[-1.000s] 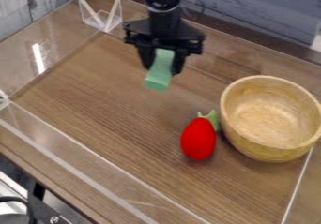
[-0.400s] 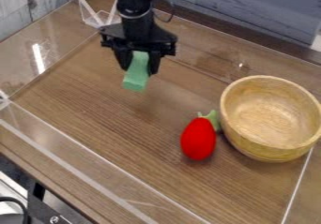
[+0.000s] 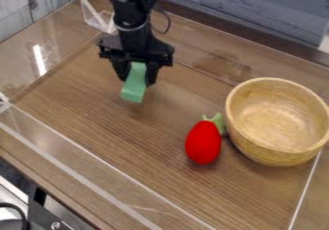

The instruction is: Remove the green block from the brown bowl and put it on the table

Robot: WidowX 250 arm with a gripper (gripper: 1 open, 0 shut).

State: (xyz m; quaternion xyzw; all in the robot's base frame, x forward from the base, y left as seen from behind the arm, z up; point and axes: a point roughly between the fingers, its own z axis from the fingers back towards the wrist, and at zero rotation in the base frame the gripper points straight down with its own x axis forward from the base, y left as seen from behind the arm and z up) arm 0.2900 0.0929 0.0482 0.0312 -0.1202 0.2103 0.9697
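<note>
My gripper is holding the green block. It will release the block on the bare wood-grain table [image 3: 131,99] just below the block's hanging lower end.
The green block [image 3: 135,83] is a light-green bar hanging tilted, its upper end clamped between the black fingers of my gripper [image 3: 137,68]. Its lower end hangs close above the wood-grain table [image 3: 90,128], left of centre; whether it touches the surface I cannot tell. The brown bowl [image 3: 278,119] sits at the right, round and tan with a thick rim, with nothing inside it. The gripper is well left of the bowl, pointing steeply down.
A red strawberry-like toy with green leaves [image 3: 205,140] lies just left of the bowl. Low clear acrylic walls [image 3: 52,152] edge the table, with a clear stand [image 3: 98,17] at the back left.
The gripper has carried the green block leftward and downward, away from the bowl and closer to the tabletop. Bowl and red toy have not moved.
</note>
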